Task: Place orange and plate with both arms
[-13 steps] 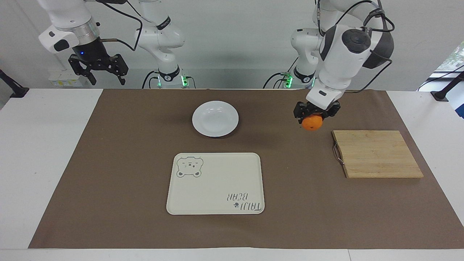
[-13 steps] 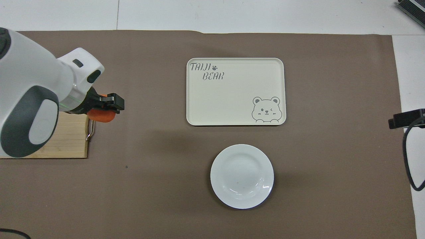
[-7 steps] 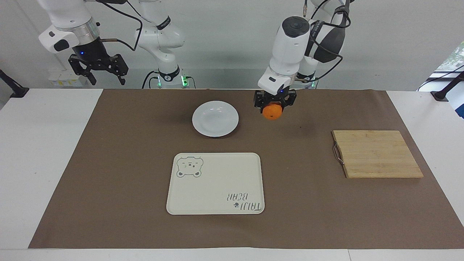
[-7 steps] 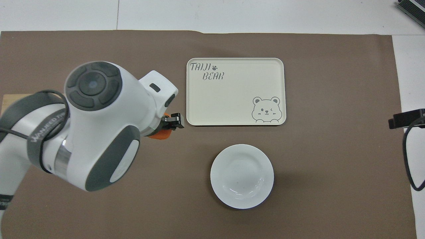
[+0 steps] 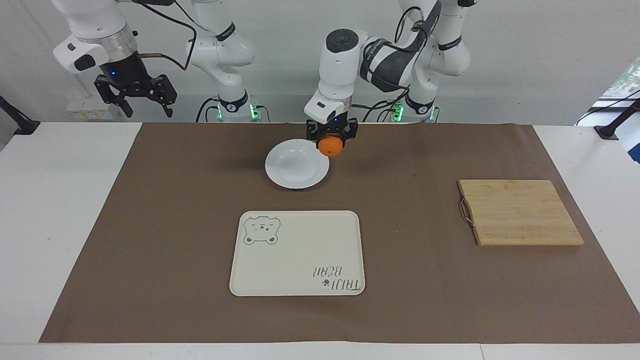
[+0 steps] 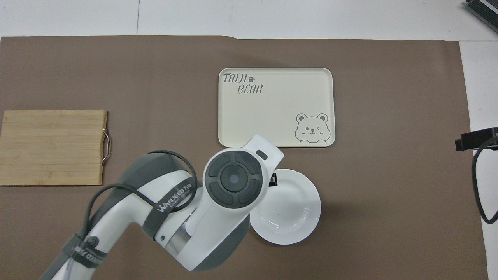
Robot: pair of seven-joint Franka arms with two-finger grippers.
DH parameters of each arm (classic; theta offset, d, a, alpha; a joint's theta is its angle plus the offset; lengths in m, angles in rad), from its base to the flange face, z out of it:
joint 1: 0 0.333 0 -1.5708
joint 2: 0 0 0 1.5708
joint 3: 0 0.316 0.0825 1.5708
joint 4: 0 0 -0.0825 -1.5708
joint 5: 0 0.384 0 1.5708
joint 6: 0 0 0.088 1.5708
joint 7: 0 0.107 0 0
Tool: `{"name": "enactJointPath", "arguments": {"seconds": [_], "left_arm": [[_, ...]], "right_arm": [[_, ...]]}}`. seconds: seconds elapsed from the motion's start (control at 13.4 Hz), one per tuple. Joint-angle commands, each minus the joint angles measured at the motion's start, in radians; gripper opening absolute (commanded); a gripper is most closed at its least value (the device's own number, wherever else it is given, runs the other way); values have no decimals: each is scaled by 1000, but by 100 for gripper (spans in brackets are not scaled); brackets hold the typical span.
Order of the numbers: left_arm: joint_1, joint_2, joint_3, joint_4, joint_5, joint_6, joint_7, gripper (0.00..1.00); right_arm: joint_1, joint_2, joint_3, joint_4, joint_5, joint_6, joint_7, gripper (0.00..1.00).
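I need to release the orange from my left gripper near the middle of the round white plate [image 6: 278, 208].
A round white plate [image 5: 295, 166] [image 6: 295, 212] lies on the brown mat, nearer to the robots than the cream tray. In the facing view my left gripper [image 5: 331, 141] hangs in the air over the plate's rim on the left arm's side, shut on the orange [image 5: 330, 146]. From overhead the left arm [image 6: 218, 202] covers that gripper, the orange and part of the plate. My right gripper [image 5: 136, 96] waits open, high above the right arm's end of the table; overhead only a black part of it [image 6: 476, 139] shows at the frame's edge.
A cream rectangular tray [image 5: 298, 253] [image 6: 276, 107] with a bear print lies farther from the robots than the plate. A wooden cutting board [image 5: 518, 212] [image 6: 52, 147] with a metal handle sits toward the left arm's end. A brown mat [image 5: 150, 225] covers the table.
My left gripper has carried the orange from beside the cutting board across the mat to over the plate's rim. The right arm has not moved.
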Motion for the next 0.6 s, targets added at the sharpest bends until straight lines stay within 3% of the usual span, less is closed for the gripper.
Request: {"name": "enactJointPath", "arguments": {"seconds": [0.0,0.52], "left_arm": [[-47,-4,20,-62,0,82,-51,0],[-93,68,20,-99,0,242,-122,0]], "right_arm": [[-6,-8,3,1,-7,-17,-21,100],[-6,-8,3,1,-7,-15,-21,100]]}}
